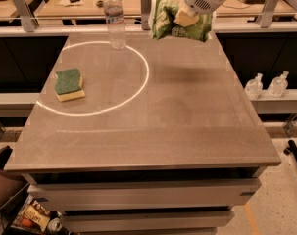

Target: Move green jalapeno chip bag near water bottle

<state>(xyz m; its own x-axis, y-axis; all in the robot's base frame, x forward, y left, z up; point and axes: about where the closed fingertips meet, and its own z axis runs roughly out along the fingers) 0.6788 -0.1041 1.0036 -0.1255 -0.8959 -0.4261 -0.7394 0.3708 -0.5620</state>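
Observation:
I should let go of the green jalapeno chip bag with my gripper at the table's far edge [157,38], so that it sits close beside the water bottle. The bag still hangs in the air.
The green jalapeno chip bag [168,19] hangs in the air above the table's far edge, right of center. My gripper [186,17] is shut on the bag's upper middle, with the white arm reaching in from the top right. The water bottle [114,19], clear with a white cap and a pale label, stands upright on the far part of the table, a short way left of the bag. The bag and the bottle are apart.
A green-and-yellow sponge [69,84] lies on the left of the grey table [177,131], inside a white ring of light [138,89]. Two small pump bottles [268,85] stand on a shelf to the right. Desks sit behind the table.

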